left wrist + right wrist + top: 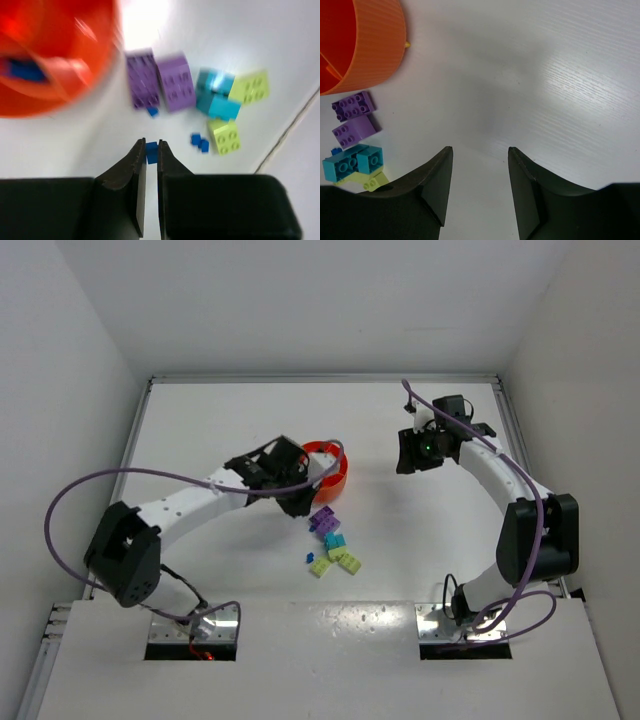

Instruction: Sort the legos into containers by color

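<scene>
The small blue lego will drop from my left gripper into the orange bowl's section with the blue piece (303, 478) (27, 71).
In the left wrist view my left gripper (151, 143) is shut on a small blue lego (151, 153) held between its tips. Beyond it lie two purple legos (159, 81), a teal one (216, 95), two yellow-green ones (250, 86) and a pair of small blue bits (200, 141). The orange bowl (50, 55) is at the upper left, blurred, with a blue piece (24, 70) in one section. From above, the left gripper (297, 502) sits at the bowl (332, 470)'s front left edge, left of the lego pile (332, 543). My right gripper (480, 149) stands open over bare table.
The right arm's gripper (411, 452) hovers right of the bowl, apart from the legos. In the right wrist view the bowl's ribbed wall (375, 45) is at the upper left, with purple legos (353, 106) and a teal one (354, 162) below it. White walls enclose the table.
</scene>
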Robot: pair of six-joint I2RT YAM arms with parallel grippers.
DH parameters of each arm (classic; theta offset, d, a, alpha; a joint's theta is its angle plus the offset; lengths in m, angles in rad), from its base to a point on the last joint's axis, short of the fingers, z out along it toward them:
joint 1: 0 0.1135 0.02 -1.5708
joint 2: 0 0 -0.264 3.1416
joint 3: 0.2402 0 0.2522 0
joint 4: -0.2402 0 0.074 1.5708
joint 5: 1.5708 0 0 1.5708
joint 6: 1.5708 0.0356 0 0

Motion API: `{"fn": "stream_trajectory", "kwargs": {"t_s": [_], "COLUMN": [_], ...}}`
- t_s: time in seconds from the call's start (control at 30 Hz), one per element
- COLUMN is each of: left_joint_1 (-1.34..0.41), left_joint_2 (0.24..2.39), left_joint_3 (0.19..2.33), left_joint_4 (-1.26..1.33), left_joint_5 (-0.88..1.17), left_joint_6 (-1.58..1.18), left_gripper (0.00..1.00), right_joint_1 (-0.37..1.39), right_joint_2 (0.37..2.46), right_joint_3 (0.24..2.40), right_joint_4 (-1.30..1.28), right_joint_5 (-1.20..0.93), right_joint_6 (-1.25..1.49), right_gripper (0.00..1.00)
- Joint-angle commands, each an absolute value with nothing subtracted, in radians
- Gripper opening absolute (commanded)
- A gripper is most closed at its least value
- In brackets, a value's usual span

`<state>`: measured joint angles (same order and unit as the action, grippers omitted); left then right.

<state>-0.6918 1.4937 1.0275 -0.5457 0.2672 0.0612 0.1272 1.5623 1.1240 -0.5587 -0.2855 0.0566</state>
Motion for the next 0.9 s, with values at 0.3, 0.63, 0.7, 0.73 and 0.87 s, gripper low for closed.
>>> {"fn": "stream_trajectory", "kwargs": {"t_s": [0.3, 0.63, 0.7, 0.73, 0.87], "left_joint_1": [-0.546, -0.465, -0.456, -0.456, -0.446], "left_joint_2": [1.549, 1.643, 1.658, 1.672, 1.701], "left_joint_3": [1.273, 1.353, 1.364, 1.364, 1.364], "left_joint_4": [-0.494, -0.454, -0.454, -0.454, -0.454], "left_joint_5": [0.307, 0.296, 0.296, 0.307, 0.307], "left_joint_6": [0.06, 0.069, 0.078, 0.078, 0.078], "left_gripper": [0.04, 0.04, 0.04, 0.06, 0.13], "right_joint_1": [0.124, 0.124, 0.124, 0.124, 0.124], "right_joint_2": [1.549, 1.549, 1.558, 1.559, 1.559], "right_joint_3": [1.152, 1.152, 1.152, 1.152, 1.152], "right_joint_4": [-0.541, -0.541, -0.541, -0.541, -0.541], "right_joint_5": [-0.295, -0.295, -0.295, -0.295, -0.295], "right_joint_6": [0.058, 0.058, 0.058, 0.058, 0.058], "right_gripper": [0.49, 0.49, 0.49, 0.49, 0.49]}}
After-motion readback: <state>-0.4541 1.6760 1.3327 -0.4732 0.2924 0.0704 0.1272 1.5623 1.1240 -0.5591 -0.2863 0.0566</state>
